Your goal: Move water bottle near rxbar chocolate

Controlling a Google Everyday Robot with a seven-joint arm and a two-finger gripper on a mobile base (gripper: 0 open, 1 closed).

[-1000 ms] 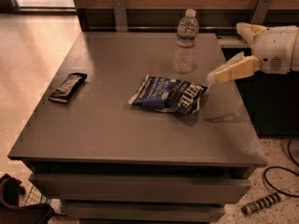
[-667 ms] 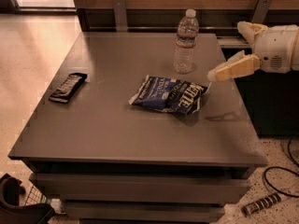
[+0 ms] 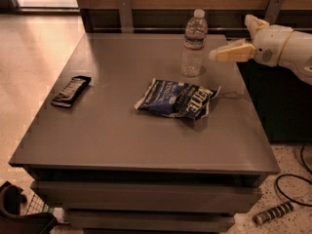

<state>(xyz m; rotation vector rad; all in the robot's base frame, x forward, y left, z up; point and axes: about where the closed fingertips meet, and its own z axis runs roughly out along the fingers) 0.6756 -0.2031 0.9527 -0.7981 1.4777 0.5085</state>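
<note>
Next, my gripper grabs the middle of the water bottle (image 3: 194, 47), about halfway between the bottle's white cap and the grey table.
The water bottle (image 3: 193, 44), clear and ribbed with a white cap, stands upright at the back of the grey table (image 3: 122, 135), right of centre. The rxbar chocolate (image 3: 71, 91), a flat black bar, lies near the table's left edge, far from the bottle. My gripper (image 3: 231, 39) hangs at the right, just right of the bottle at about shoulder height. It is open and empty. One cream finger (image 3: 233, 52) points left at the bottle without touching it.
A crinkled blue-and-white snack bag (image 3: 178, 99) lies in the middle of the table, in front of the bottle. A wooden wall with metal brackets (image 3: 125, 11) runs behind. Cables and a coiled spring (image 3: 273, 212) lie on the floor at the lower right.
My gripper has moved a little left, closer to the bottle. The bottle, the bag and the bar have not moved.
</note>
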